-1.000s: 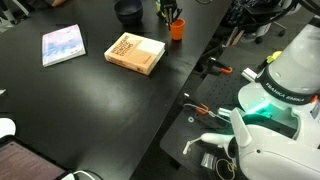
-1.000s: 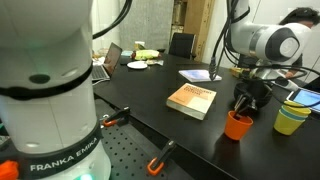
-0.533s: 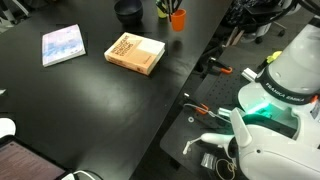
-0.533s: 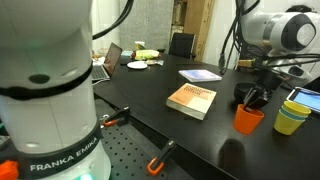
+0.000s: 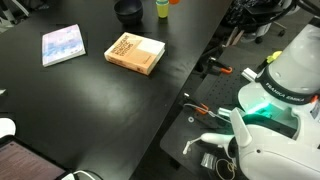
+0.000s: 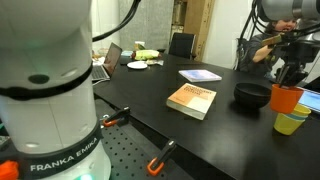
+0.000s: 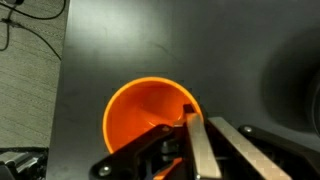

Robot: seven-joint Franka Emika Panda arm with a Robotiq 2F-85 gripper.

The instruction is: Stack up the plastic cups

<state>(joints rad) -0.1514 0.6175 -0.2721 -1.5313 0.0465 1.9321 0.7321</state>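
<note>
The orange cup, now held just above and beside a yellow cup, will be released by my gripper inside the yellow cup point(image 5: 163, 3) next to the dark round bowl.
My gripper point(image 6: 289, 80) is shut on the rim of the orange cup point(image 6: 284, 98) and holds it in the air, just above and beside a yellow cup point(image 6: 291, 123). A blue screen point(image 6: 312, 99) shows at the frame edge behind them. In the wrist view one finger sits inside the orange cup point(image 7: 138, 118) and the other outside its wall, with the gripper point(image 7: 190, 120) pinching the rim above the dark table. In an exterior view the yellow cup point(image 5: 162, 8) stands at the top edge; the orange cup is almost cut off there. I cannot make out a second yellow cup.
A dark round bowl point(image 6: 252, 96) stands just beside the cups, also seen in an exterior view point(image 5: 127, 11). A tan book point(image 6: 192, 100) and a blue booklet point(image 6: 200, 75) lie on the black table point(image 5: 90, 100). Red-handled tools lie near the robot base point(image 5: 268, 110).
My gripper has lifted the orange cup off the table and carried it toward the yellow cup. It has left most of the exterior view's top edge.
</note>
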